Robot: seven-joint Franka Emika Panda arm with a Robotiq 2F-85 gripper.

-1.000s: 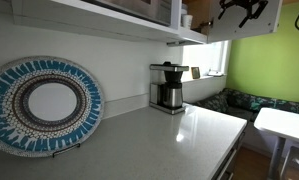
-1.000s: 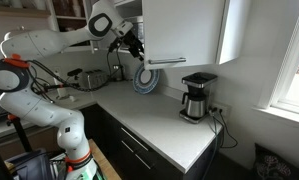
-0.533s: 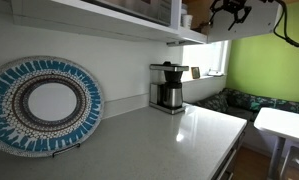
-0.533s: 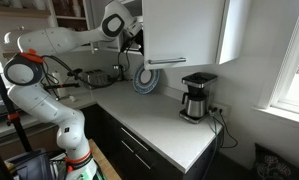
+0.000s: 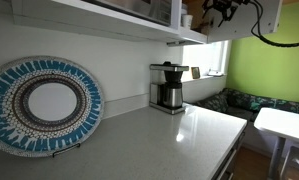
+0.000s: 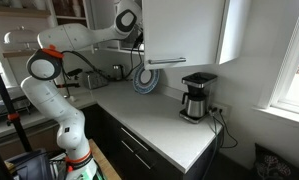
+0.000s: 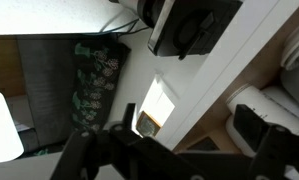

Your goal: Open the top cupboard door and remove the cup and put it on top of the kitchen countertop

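Observation:
Next, my gripper needs to go to the white cup's rim (image 5: 186, 16) (image 7: 239, 95), on the cupboard shelf, and close there.
The top cupboard door (image 6: 184, 30) stands swung open, a plain white panel; it also shows at the upper edge of an exterior view (image 5: 272, 12). My gripper (image 5: 217, 8) is up at the cabinet opening. By the door (image 6: 184, 30) the arm (image 6: 129, 18) and the gripper's dark fingers show. In the wrist view my gripper (image 7: 189, 125) is open, with dark fingers spread wide. The white cup (image 7: 259, 98) stands on the wood-brown shelf just beyond the right fingertip, partly hidden by it. The pale countertop (image 5: 169, 140) lies below and shows in both exterior views (image 6: 169, 125).
A coffee maker (image 5: 169, 87) stands at the back of the countertop, under the cabinet (image 6: 197, 97). A blue patterned plate (image 5: 44, 105) leans on a stand against the wall (image 6: 146, 78). A small white table (image 5: 284, 125) stands beyond the counter end. Another white item (image 7: 289, 55) sits deeper on the shelf.
The arm has reached further toward the cabinet. The gripper moved in to the opening and stayed in sight by the open door. The door and counter items have not moved.

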